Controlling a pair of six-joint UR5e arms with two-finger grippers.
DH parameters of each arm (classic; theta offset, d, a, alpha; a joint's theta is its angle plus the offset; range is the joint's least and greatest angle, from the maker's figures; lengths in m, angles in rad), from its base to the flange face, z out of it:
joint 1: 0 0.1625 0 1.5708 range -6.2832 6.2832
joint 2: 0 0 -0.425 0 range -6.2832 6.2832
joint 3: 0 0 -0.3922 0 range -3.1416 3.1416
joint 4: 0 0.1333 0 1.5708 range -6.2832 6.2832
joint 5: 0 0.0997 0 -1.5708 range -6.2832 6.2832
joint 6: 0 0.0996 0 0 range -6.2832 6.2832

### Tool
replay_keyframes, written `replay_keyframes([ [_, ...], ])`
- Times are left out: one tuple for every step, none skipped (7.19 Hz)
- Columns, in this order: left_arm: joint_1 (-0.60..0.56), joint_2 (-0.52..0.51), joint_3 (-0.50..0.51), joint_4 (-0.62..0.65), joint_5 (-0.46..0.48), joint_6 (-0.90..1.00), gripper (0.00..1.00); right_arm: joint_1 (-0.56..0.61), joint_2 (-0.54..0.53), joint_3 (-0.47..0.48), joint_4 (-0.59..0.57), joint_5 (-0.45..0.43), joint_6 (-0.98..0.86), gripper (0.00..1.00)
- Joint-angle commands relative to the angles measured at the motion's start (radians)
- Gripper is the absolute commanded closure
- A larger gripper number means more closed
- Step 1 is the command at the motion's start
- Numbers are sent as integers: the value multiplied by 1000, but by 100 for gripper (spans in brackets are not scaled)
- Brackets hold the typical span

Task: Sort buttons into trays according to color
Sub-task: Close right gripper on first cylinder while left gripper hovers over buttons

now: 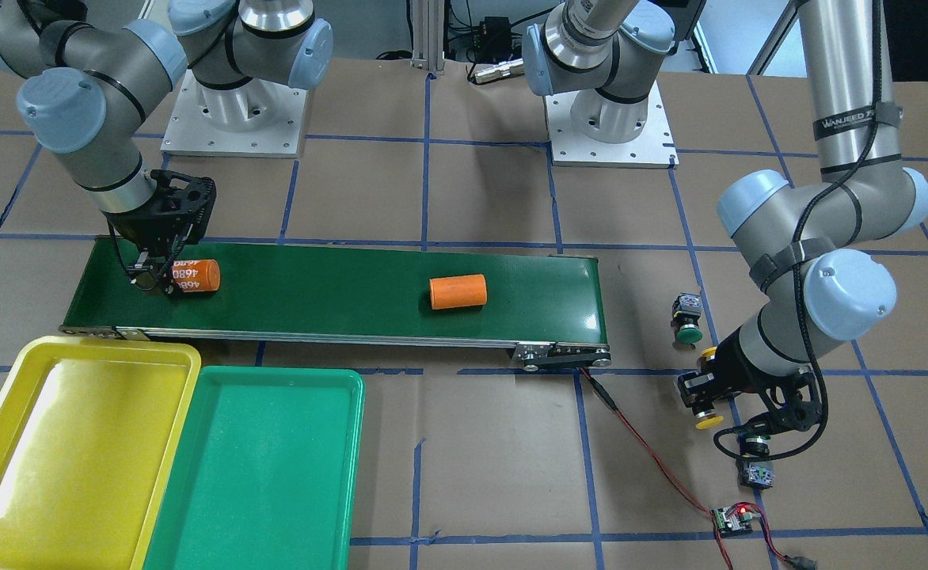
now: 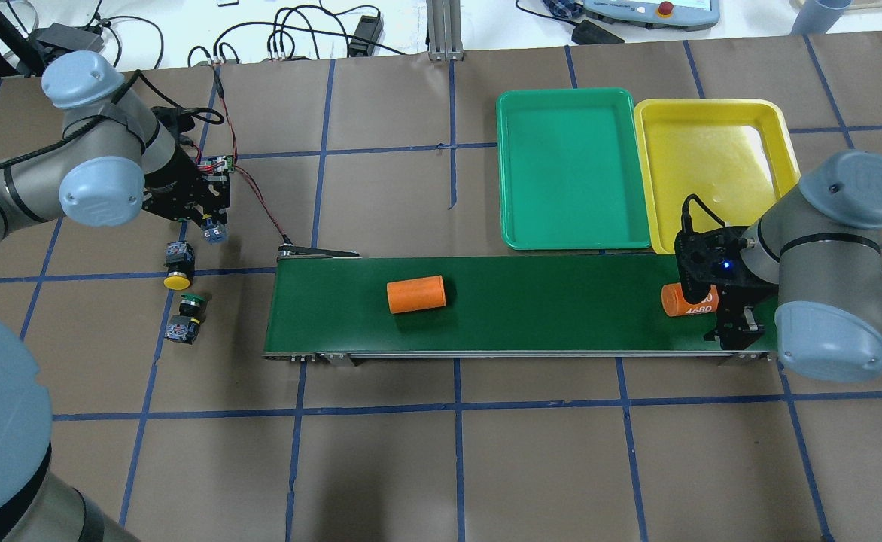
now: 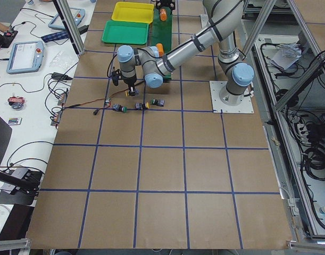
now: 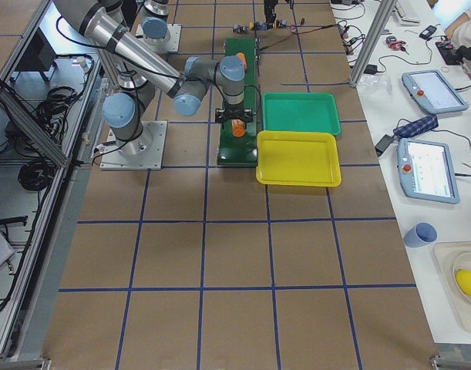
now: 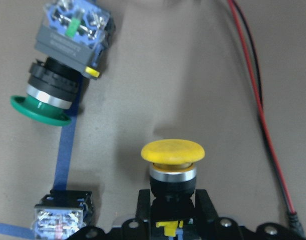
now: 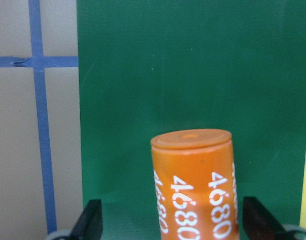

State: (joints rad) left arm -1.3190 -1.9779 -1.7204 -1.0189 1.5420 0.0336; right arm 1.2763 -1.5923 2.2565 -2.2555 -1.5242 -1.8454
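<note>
I will release the yellow-capped button from my left gripper on the dark-green conveyor belt (image 1: 553, 308), close to the end of the wire.
My left gripper (image 5: 173, 200) is shut on the black body of a yellow-capped button (image 5: 173, 152), held level with its cap toward the front, close over the table; it also shows in the front view (image 1: 708, 421). A green-capped button (image 5: 55, 82) lies beside it. Another green-capped button (image 1: 686, 321) and a second yellow button (image 2: 177, 269) lie nearby. My right gripper (image 6: 175, 220) is open around the orange 4680 cylinder (image 6: 193, 185) on the belt. The yellow tray (image 1: 76, 443) and the green tray (image 1: 266, 467) lie side by side, with nothing in them.
The dark-green conveyor belt (image 1: 337, 293) carries a second orange cylinder (image 1: 458, 291). A red and black wire (image 1: 638, 443) runs from the belt's end to a small circuit board (image 1: 732, 518) near the buttons.
</note>
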Motion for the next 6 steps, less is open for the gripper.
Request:
replay_keyframes([
  [-87,153,-8,-128,-3,-3,100,0,0,0,-1,1,0,0],
  [-151,207,-31,-147,-3,-4,100,0,0,2,1,1,0,0],
  [-202,221,-53,-159,0,0,100,0,0,0,1,1,0,0],
  [-229,240,-86,-167,-3,-4,100,0,0,0,-1,1,0,0],
  [-233,269,-158,-165,-10,-3,100,0,0,0,1,1,0,0],
  [-233,295,-218,-152,-5,6,100,0,0,2,1,1,0,0],
])
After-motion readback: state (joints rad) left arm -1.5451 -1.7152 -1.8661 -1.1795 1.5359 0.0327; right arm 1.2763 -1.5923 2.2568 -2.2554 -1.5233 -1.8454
